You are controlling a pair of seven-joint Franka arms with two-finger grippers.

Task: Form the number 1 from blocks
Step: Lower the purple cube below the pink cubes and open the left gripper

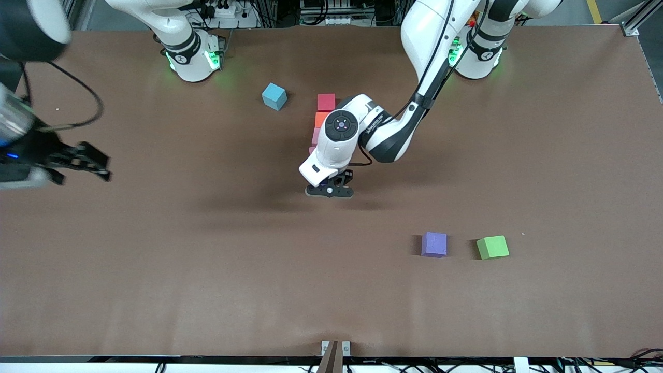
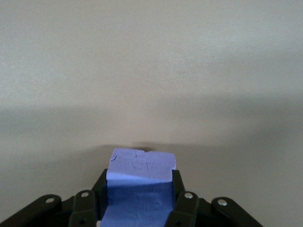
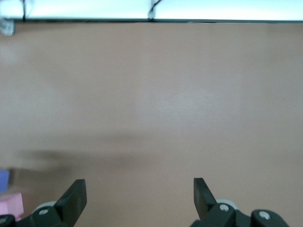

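Observation:
Next, I set the blue-violet cube down with my left gripper against the nearer pink block at the column's end [image 1: 315, 173].
A column of blocks runs toward the front camera: the red block [image 1: 326, 101], the orange block [image 1: 320, 119], then two pink blocks [image 1: 314, 135], mostly hidden under the left arm. At the column's nearer end my left gripper [image 1: 329, 190] [image 2: 139, 182] is low over the table, shut on a blue-violet cube [image 2: 142, 165]. I cannot tell whether that cube touches the table. A purple block [image 1: 434, 244] lies apart, nearer the camera, toward the left arm's end. My right gripper [image 1: 98, 166] [image 3: 139, 189] waits open and empty in the air over the right arm's end of the table.
A light blue cube [image 1: 274, 96] sits near the right arm's base, beside the red block. A green cube [image 1: 492, 247] lies beside the purple block. In the right wrist view a pink block [image 3: 12, 204] shows at the edge.

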